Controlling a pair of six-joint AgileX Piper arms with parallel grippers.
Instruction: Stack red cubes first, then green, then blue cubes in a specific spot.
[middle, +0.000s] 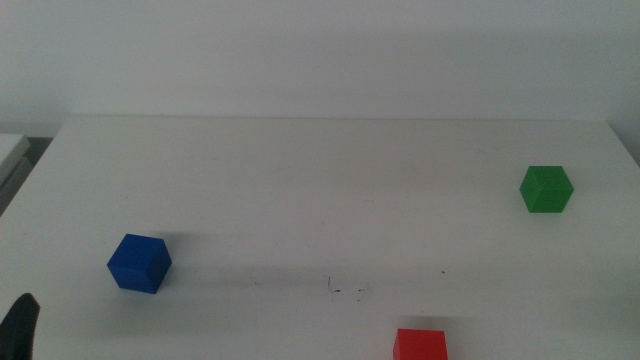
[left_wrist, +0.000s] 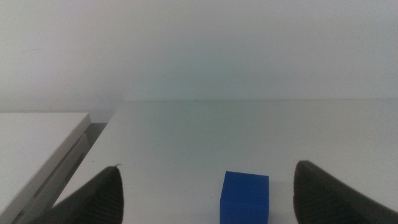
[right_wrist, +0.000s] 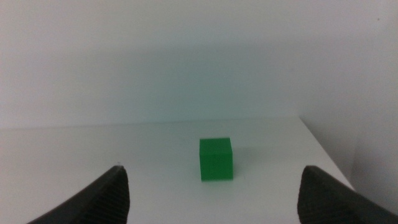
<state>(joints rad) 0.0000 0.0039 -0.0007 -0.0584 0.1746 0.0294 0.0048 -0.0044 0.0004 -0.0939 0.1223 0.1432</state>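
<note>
Next, my right gripper grips the opposite sides of the red cube (middle: 420, 346) at the table's front edge, because red comes first in the stack.
The red cube (middle: 420, 344) sits at the table's front edge, right of centre, partly cut off by the picture. The green cube (middle: 546, 189) stands at the far right. The blue cube (middle: 139, 263) stands at the front left. The spot with faint dark scribbles (middle: 348, 289) lies bare between the blue and red cubes. My left gripper (left_wrist: 208, 190) is open and empty, well above the table, with the blue cube (left_wrist: 245, 196) ahead of it; only its tip (middle: 20, 325) shows in the middle view. My right gripper (right_wrist: 212, 194) is open and empty, facing the green cube (right_wrist: 216, 159) some way ahead.
The white table (middle: 320, 180) ends at a pale wall at the back. A second white surface (left_wrist: 37, 143) adjoins the table's left side across a narrow gap. The table's right edge (right_wrist: 326, 152) runs close beside the green cube.
</note>
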